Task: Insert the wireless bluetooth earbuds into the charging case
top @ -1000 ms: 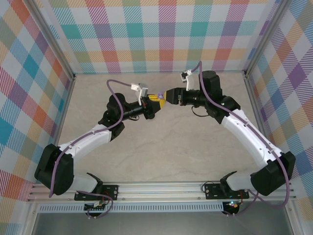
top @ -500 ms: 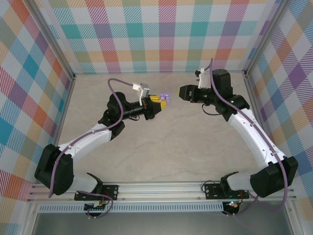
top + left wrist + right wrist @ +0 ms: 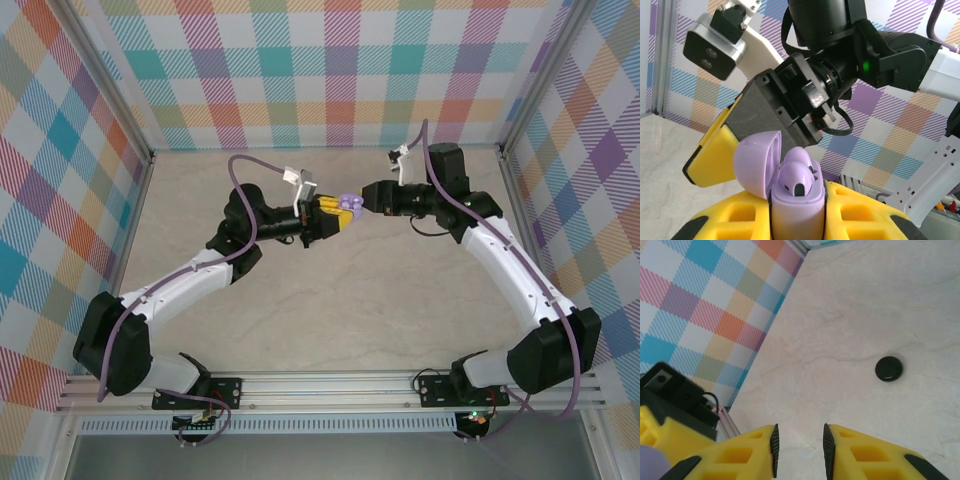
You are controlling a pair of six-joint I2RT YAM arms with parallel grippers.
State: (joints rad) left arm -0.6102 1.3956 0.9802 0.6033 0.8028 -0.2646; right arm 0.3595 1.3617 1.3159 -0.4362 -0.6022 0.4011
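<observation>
Next, I set the pale lilac charging case on the bare marble (image 3: 340,259) near the table's middle with my left gripper.
My left gripper (image 3: 335,212) is shut on a pale lilac charging case (image 3: 795,210), held upright between its yellow fingers (image 3: 865,210) above the table. The case lid (image 3: 757,162) is swung open to the left. Two lilac earbuds (image 3: 797,177) sit in the case's sockets, their rounded heads sticking up. My right gripper (image 3: 365,197) hovers just right of the case (image 3: 347,203), one of its yellow fingers (image 3: 715,150) close beside the lid. In the right wrist view the right gripper (image 3: 799,450) is open with a narrow gap and nothing between its pads.
A small black round disc (image 3: 888,368) lies on the pale marble tabletop (image 3: 330,290). Checkered walls (image 3: 320,70) and aluminium rails (image 3: 520,190) enclose the table. Both arms meet high over the far middle of the table.
The right gripper drew back to the right from the case, then returned beside it, its jaws narrowing. The left gripper shifted slightly right with the case.
</observation>
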